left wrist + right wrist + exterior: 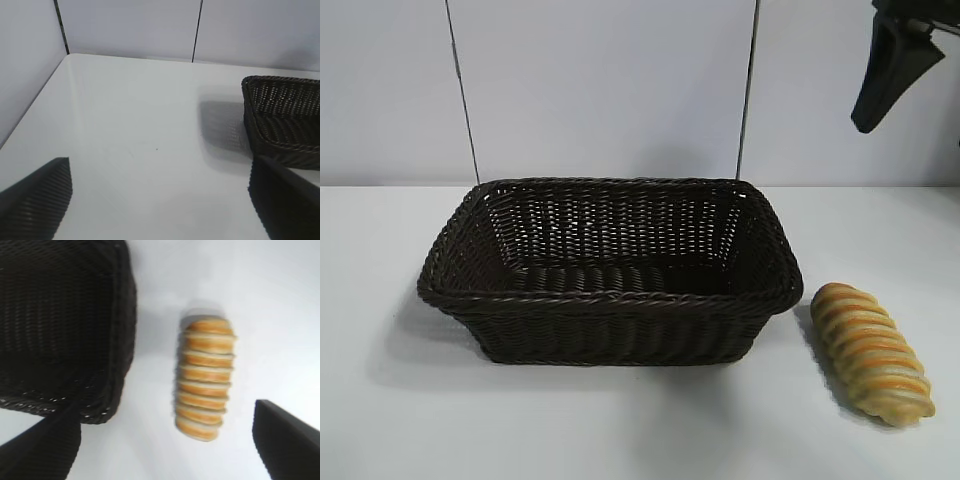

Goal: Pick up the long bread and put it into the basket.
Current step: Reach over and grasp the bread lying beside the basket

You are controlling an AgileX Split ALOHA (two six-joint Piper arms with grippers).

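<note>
Next, I lower my right gripper over the middle of the long bread (871, 353) (204, 382) beside the basket and close it there.
The long bread (872, 352), golden-orange with pale cream stripes, lies on the white table just right of the basket (610, 300). The dark brown wicker basket stands mid-table and holds nothing that I can see. My right gripper (892, 75) hangs high at the upper right, well above the bread. In the right wrist view it (167, 445) is open and empty, with the bread (205, 378) below it and the basket's corner (117, 340) beside it. My left gripper (165, 202) is open and empty over bare table, with the basket's end (280, 115) off to one side.
The white table (640, 430) runs to a pale back wall with two dark vertical seams (463, 95). The table's back corner (67, 55) shows in the left wrist view.
</note>
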